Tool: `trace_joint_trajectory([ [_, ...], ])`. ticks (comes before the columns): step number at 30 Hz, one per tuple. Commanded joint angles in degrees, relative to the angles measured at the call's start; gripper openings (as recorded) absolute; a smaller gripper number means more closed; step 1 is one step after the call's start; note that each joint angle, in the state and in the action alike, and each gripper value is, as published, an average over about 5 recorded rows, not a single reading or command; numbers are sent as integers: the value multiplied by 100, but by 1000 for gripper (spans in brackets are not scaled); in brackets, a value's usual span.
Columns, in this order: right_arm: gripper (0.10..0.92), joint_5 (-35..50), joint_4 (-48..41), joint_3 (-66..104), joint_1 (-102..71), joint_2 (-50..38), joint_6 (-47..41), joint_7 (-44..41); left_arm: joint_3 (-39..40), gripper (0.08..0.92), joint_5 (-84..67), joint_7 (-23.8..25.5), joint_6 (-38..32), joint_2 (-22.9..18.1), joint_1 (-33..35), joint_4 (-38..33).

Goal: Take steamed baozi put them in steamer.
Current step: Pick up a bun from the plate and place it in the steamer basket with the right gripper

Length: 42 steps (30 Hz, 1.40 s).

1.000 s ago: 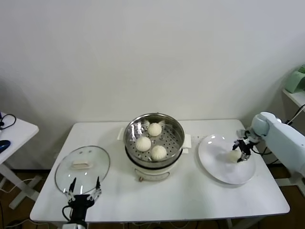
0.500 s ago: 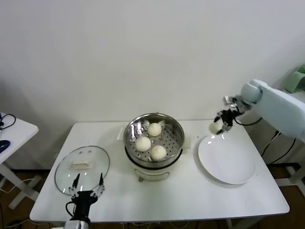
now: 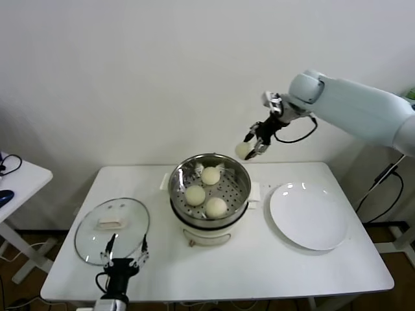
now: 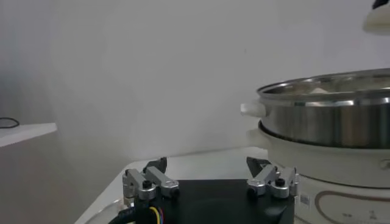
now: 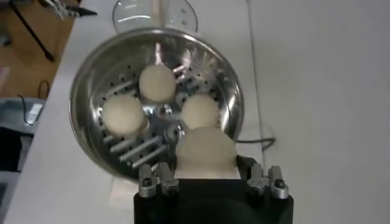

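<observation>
My right gripper is to release the baozi on the open steamer's bottom nearest the plate [image 3: 231, 187] [image 5: 172, 151], next to the other baozi.
My right gripper [image 3: 253, 145] is shut on one off-white steamed baozi [image 3: 243, 151], held in the air just above the far right rim of the steamer [image 3: 249, 186]. From the right wrist, that baozi [image 5: 206, 151] fills the space between the fingers of the right gripper [image 5: 206, 165], with the shiny perforated steamer [image 5: 76, 100] below. Three baozi lie on its floor: one at the back [image 3: 210, 175], one on the left [image 3: 195, 195], one at the front [image 3: 216, 207]. My left gripper [image 3: 125, 249] waits open at the table's near left edge; its wrist view shows the left gripper [image 4: 207, 165] with nothing between its fingers.
A bare white plate [image 3: 309, 217] lies right of the steamer. A round glass lid [image 3: 111, 227] with a white handle lies on the left, just beyond my left gripper. The steamer stands on a white cooker base [image 3: 206, 233]. A side table edge [image 3: 19, 175] shows far left.
My right gripper lifted the baozi off the plate and carried it up and to the left, to above the steamer's rim. The plate now lies bare. The left gripper has barely shifted.
</observation>
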Motion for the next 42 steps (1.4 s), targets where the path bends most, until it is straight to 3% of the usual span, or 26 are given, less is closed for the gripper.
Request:
trace_joint_trajectory([
  [1,659,988,301,-1120,282,884,-283,200,52,823,17,-52,-44,29,94,-3],
  [26,660,-231,-840,-1075,-878,1327,-46,128,23,823,-48,-193,-36,-65,125,45],
  [42,659,-243,-904,-931,-918,1436,-32,128,30,823,-58,-192,-40,-49,101,65],
])
